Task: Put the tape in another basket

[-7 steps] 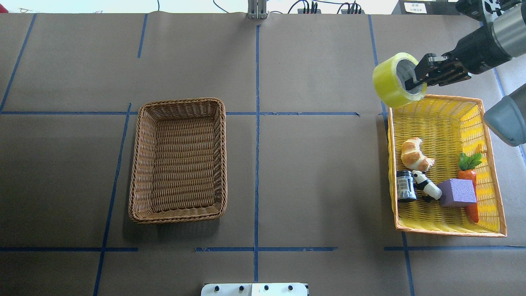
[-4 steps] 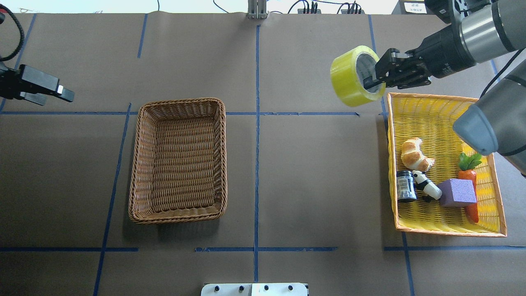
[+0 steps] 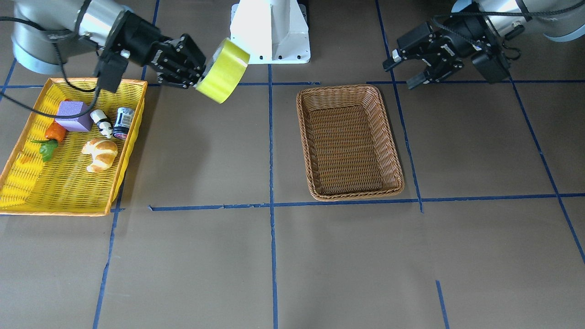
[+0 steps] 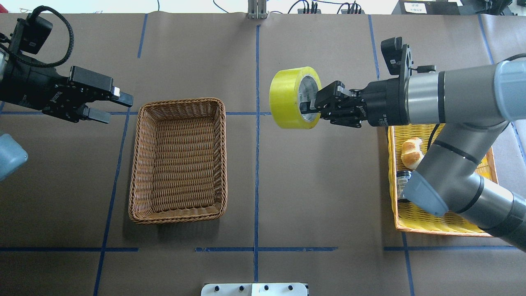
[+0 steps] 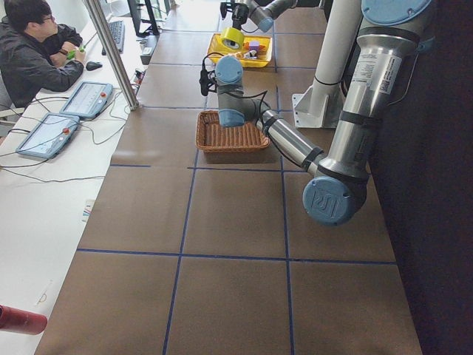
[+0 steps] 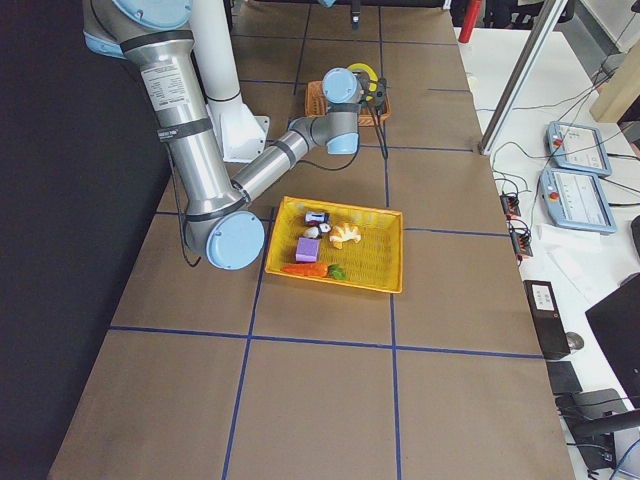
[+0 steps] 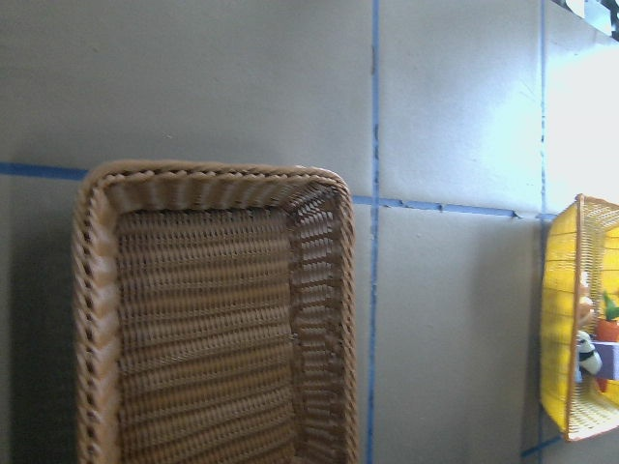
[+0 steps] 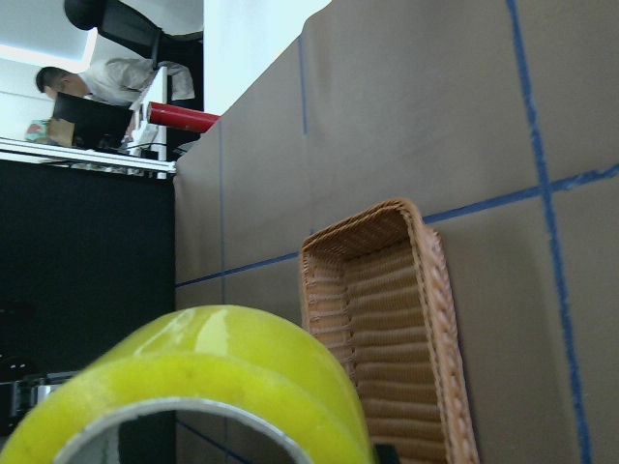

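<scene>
The yellow tape roll has its free edge (image 3: pixel 236 76) facing away from my right gripper, and my left gripper should take hold of it there next.
The yellow tape roll (image 4: pixel 289 98) hangs in the air just right of the table's centre line, held on edge. My right gripper (image 4: pixel 314 107) is shut on its wall, with one finger inside the white-grey core. The tape also shows in the front view (image 3: pixel 222 71) and fills the bottom of the right wrist view (image 8: pixel 193 387). The brown wicker basket (image 4: pixel 178 100) stands empty to the tape's left, but to its right in the front view (image 3: pixel 352 89). My left gripper (image 4: pixel 117 109) is open and empty, hovering just beyond the basket's far left corner.
The yellow mesh basket (image 4: pixel 435 228) sits at the right, partly under my right arm. It holds a croissant (image 3: pixel 100 153), a purple block (image 3: pixel 73 116), a carrot, a toy panda and a small jar. Blue tape lines cross the brown table.
My right gripper has carried the tape leftward from over the yellow basket's far corner to near the centre line. My left arm has come in from the left toward the brown basket.
</scene>
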{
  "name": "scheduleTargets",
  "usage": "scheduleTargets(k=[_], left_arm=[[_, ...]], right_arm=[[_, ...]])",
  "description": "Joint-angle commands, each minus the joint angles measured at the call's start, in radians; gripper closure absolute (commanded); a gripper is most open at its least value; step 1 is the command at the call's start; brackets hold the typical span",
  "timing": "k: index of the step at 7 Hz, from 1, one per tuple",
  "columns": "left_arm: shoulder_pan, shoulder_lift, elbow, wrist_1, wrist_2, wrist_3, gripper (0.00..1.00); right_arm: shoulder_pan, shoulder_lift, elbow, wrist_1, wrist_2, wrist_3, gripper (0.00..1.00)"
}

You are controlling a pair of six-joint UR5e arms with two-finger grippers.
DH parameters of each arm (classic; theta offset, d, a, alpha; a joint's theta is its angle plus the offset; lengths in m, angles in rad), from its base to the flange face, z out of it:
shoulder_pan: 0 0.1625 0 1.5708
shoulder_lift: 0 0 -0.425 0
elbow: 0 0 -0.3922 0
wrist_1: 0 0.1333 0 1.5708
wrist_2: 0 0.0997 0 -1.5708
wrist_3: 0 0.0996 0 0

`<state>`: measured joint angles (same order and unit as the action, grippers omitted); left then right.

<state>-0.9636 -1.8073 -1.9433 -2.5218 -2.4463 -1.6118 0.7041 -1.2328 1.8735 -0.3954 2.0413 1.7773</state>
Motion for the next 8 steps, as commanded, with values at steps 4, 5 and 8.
scheduleTargets(k=[4, 5, 8], left_arm=[[0.302, -0.022, 0.047, -0.731, 0.466, -0.613, 0.00], [0.342, -0.045, 0.043, -0.780, 0.556, -0.663, 0.00], [0.374, -0.130, 0.053, -0.782, 0.570, -0.724, 0.00]], right_arm=[[-0.153, -0.002, -0.004, 0.312, -0.105, 0.039, 1.00], [-0.170, -0.001, -0.004, 0.319, -0.105, 0.039, 1.00], [-0.257, 0.022, -0.005, 0.317, -0.105, 0.033, 1.00]])
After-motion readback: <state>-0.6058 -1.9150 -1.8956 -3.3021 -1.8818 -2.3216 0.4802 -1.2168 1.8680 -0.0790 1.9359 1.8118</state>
